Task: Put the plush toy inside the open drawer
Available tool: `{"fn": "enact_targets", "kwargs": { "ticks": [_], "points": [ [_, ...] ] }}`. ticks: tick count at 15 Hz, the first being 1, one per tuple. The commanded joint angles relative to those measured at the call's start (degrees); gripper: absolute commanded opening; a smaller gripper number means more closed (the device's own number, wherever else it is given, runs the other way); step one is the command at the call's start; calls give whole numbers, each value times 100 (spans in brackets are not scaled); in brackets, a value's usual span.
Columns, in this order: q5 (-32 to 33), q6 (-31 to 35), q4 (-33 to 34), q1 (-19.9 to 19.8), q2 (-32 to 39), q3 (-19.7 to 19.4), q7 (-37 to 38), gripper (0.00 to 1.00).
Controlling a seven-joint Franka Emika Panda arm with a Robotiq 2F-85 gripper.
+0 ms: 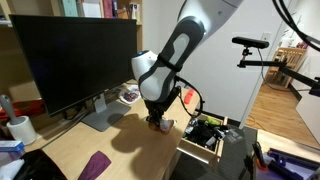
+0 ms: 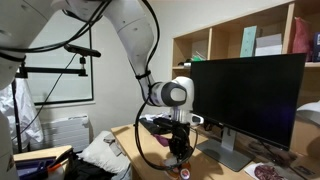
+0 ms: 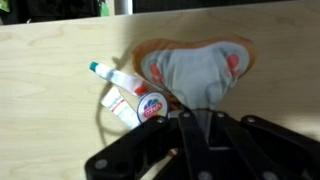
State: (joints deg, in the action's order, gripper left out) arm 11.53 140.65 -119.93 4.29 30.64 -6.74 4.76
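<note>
Next, I release the plush toy on the dark clutter (image 1: 206,123) toward the open drawer's far end.
The plush toy (image 3: 195,70), tan-brown at the edges with a pale grey-white belly, hangs in front of my gripper (image 3: 200,112) in the wrist view. The black fingers are pinched together on its lower tip, and its shadow falls on the light wood desk (image 3: 50,60) below. In both exterior views my gripper (image 1: 158,122) (image 2: 180,152) points down just above the desk. The open drawer (image 1: 205,136), with a pale front and dark clutter inside, sits just beside the gripper at the desk edge.
A white tube with a teal cap (image 3: 108,74) and another white tube with red print lie on the desk under the toy, and a round white tag with a blue-red print hangs from the toy. A big black monitor (image 1: 70,55) stands behind. A purple cloth (image 1: 95,165) lies near the front. A red-orange object (image 1: 187,97) sits past the gripper.
</note>
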Motion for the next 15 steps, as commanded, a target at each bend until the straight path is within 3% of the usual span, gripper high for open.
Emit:
{"fn": "enact_targets", "kwargs": {
  "ticks": [1,8,15],
  "points": [
    [413,54,-747,-306,-703,-277,-300,9],
    [729,13,-1143,-1169,-1182,-783,-916,9],
    [52,540,-1010,-2113,-546,-627,-1846,9]
  ]
}}
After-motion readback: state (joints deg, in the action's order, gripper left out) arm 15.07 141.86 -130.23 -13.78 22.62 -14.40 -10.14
